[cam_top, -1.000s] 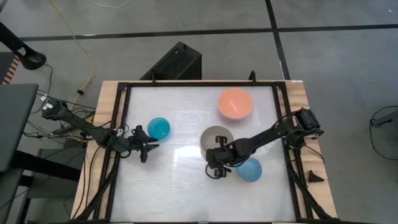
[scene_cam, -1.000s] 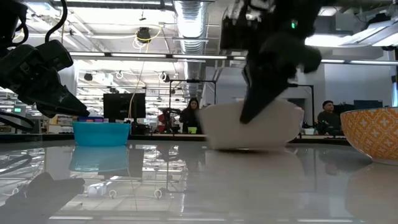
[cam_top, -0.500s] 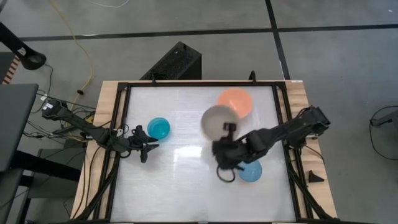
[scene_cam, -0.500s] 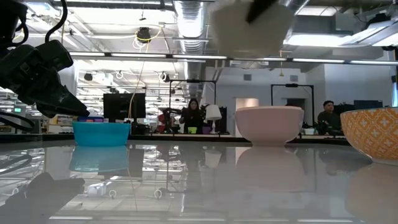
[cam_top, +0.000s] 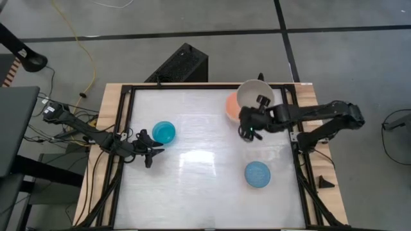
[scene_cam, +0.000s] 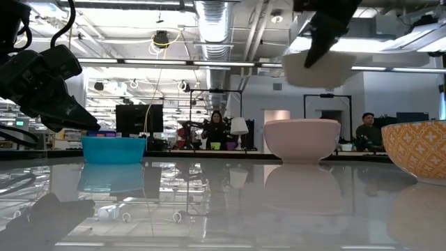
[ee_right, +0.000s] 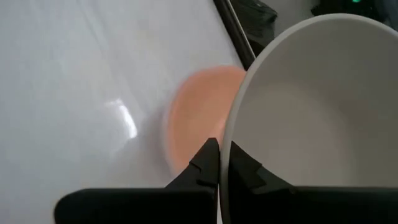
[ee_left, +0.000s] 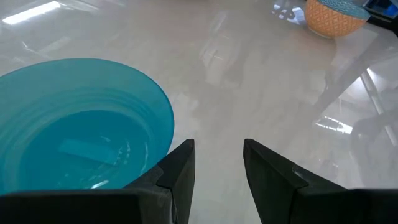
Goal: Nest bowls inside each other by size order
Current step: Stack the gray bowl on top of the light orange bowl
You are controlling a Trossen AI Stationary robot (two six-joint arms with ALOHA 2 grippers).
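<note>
The robot's right gripper should release the grey-beige bowl inside the salmon-orange bowl [cam_top: 241,105] [ee_right: 217,122] near the far edge of the table.
My right gripper [cam_top: 248,122] is shut on the grey-beige bowl [cam_top: 255,95], which it holds in the air over the far right of the table, partly above the salmon-orange bowl [cam_top: 230,106]. The salmon-orange bowl stands on its base [scene_cam: 301,157]. The light blue bowl [cam_top: 257,174] stands near the right front. My left gripper [cam_top: 153,146] is open and empty just beside the teal bowl [ee_left: 74,124], at the table's left. The salmon-orange bowl is pale pink-white seen from the side. My right gripper pinches the grey-beige bowl's rim [ee_right: 229,144], with one finger inside the bowl and one outside. The bowl is lifted clear of the table [scene_cam: 318,68] and tilted, its opening facing mostly up. It hangs above the salmon-orange bowl.
A black frame [cam_top: 192,85] runs around the white tabletop. The table's middle and left front [cam_top: 199,186] hold nothing. People and desks show in the room beyond the table's far edge.
My right gripper has lifted the grey-beige bowl from the table's middle and carried it up and toward the far right edge. The bowl, first tipped on the table, is now in the air over the salmon-orange bowl. The left arm has kept still.
</note>
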